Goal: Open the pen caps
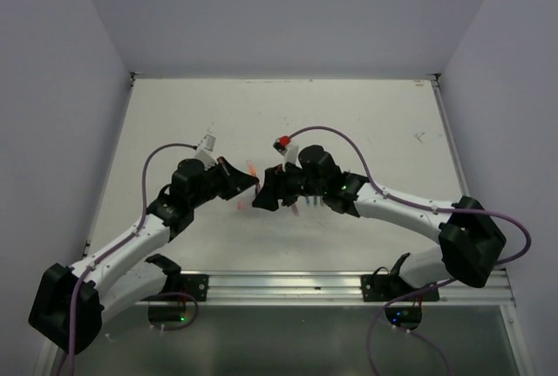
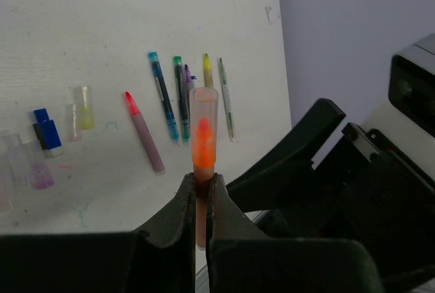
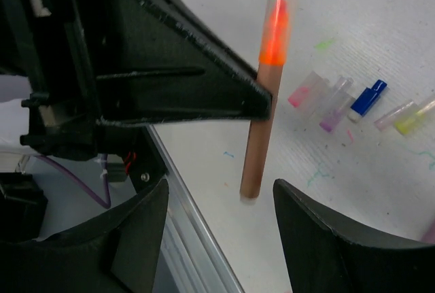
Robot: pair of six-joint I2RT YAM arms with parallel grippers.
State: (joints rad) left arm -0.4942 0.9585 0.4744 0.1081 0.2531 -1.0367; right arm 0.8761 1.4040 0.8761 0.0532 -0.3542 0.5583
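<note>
The pen's brownish body is in my left gripper, so my right gripper will hold the pen's rear end while my left gripper takes the clear cap [image 2: 203, 117].
My left gripper [image 2: 200, 194] is shut on a brownish pen [image 2: 200, 218] with an orange tip, and holds it roughly level above the table. A clear cap [image 2: 203, 113] still covers that tip. In the right wrist view the same pen [image 3: 260, 136] is held by the left fingers [image 3: 204, 82], and its rear end sits between the spread fingers of my open right gripper [image 3: 221, 221], touching neither. In the top view both grippers meet at the table's middle, left gripper [image 1: 245, 191] facing right gripper [image 1: 261, 195].
Several loose pens lie on the white table [image 2: 102, 28]: a pink one with a red tip [image 2: 145, 135], blue [image 2: 163, 106], teal [image 2: 179, 99], yellow [image 2: 207, 69]. Loose caps lie to their left: yellow [image 2: 84, 106], blue [image 2: 46, 131], purple [image 2: 42, 176]. An aluminium rail [image 3: 197, 238] edges the table.
</note>
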